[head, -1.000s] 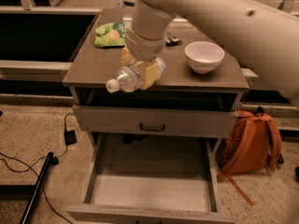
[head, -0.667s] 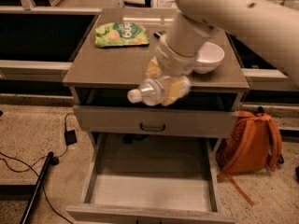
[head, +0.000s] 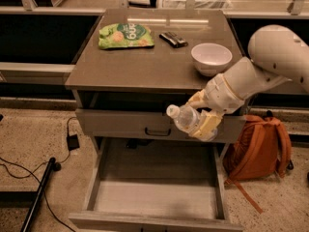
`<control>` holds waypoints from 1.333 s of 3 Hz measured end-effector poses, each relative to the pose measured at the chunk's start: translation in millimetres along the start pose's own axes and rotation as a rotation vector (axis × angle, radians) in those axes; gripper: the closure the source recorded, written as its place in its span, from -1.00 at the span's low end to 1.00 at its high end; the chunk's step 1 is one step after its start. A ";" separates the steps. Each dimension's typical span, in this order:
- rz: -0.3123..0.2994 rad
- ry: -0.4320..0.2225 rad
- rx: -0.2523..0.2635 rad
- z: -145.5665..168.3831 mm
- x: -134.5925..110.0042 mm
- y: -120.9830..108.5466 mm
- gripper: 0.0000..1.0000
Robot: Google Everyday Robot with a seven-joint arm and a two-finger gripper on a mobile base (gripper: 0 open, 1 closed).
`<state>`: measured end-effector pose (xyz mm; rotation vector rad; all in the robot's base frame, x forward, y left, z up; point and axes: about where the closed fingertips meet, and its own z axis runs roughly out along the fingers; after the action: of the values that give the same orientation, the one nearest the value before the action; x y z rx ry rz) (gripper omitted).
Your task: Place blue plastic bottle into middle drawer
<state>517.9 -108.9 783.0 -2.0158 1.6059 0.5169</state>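
Observation:
The plastic bottle will go down from my gripper onto the middle drawer's pale bottom (head: pixel 175 181), a bit off center toward the orange backpack.
My gripper (head: pixel 199 115) is shut on the plastic bottle (head: pixel 184 118), a small clear bottle with a white cap pointing left. It hangs in front of the cabinet's right side, level with the grey drawer front with the dark handle (head: pixel 157 132). The middle drawer (head: pixel 159 199) is pulled open below, its pale bare floor showing. The bottle is above the drawer's back right part, well clear of its floor. My white arm (head: pixel 260 71) reaches in from the upper right.
On the cabinet top (head: pixel 130 64) lie a green snack bag (head: pixel 125 36), a small dark object (head: pixel 173 38) and a white bowl (head: pixel 211 58). An orange backpack (head: pixel 258 151) leans at the right. Black cables (head: pixel 29 178) lie on the floor at the left.
My arm has swung right and down with the bottle, from over the cabinet top's left part to in front of the cabinet's right side. The snack bag now shows fully.

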 end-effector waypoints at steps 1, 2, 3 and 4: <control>0.042 -0.055 -0.005 5.5 4.7 3.3 1.00; 0.020 -0.186 0.035 13.8 8.5 -6.3 1.00; 0.050 -0.483 0.087 53.1 20.1 -4.6 1.00; 0.078 -0.720 0.167 125.8 59.4 -3.1 1.00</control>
<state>536.8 -79.0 648.4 -1.4063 1.2233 0.9672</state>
